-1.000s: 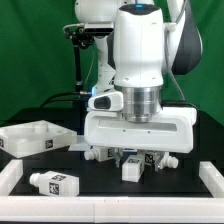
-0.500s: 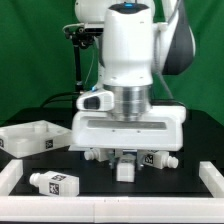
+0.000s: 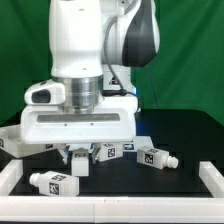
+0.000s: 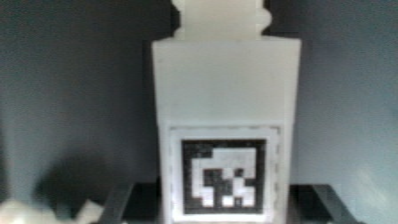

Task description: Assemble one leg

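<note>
Next, my gripper puts the leg down on the black table (image 3: 55, 162), between the tabletop and the front loose leg.
My gripper (image 3: 77, 157) is shut on a leg (image 3: 78, 166) and holds it just above the black table, left of the middle in the exterior view. In the wrist view the leg (image 4: 221, 90) fills the picture, a white block with a tag marker on its face and a short peg at its far end. Dark fingers (image 4: 128, 203) sit on either side of its near end. The tabletop (image 3: 14, 141) lies at the exterior view's left, mostly hidden behind the hand.
A loose leg (image 3: 52, 183) lies at the front left, another (image 3: 156, 158) to the right of the hand, and a third (image 3: 110, 152) just behind it. A white rail (image 3: 120, 209) borders the table's front and sides.
The arm has moved to the exterior view's left, and the leg that stood under the hand has gone with it, off the middle of the table.
</note>
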You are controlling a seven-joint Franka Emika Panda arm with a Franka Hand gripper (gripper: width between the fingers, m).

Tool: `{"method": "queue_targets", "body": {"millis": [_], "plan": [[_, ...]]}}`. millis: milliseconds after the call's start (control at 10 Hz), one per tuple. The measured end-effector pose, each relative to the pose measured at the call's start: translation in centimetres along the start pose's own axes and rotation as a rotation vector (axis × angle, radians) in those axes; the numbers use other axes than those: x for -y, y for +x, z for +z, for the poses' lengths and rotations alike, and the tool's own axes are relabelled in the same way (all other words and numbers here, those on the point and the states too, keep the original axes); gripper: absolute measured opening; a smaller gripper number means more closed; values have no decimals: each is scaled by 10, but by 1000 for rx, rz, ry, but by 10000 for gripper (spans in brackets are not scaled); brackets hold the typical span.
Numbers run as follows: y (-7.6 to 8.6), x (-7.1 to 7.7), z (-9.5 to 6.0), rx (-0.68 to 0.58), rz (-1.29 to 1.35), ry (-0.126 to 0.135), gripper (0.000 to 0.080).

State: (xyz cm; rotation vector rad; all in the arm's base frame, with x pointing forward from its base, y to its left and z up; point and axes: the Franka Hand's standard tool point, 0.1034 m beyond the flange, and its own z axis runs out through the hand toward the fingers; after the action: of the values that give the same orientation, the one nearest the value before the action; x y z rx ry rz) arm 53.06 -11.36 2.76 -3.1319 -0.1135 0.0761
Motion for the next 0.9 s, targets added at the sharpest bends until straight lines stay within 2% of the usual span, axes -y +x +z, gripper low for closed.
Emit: {"method": "queue_targets", "body": {"millis": [200, 500, 600, 900], "plan": [[-11, -16, 3, -40, -99, -22, 285], [-30, -23, 13, -31, -143, -23, 287], [-33, -26, 14, -42, -149, -31, 287], [-35, -29, 14, -62, -132, -41, 287]]}}
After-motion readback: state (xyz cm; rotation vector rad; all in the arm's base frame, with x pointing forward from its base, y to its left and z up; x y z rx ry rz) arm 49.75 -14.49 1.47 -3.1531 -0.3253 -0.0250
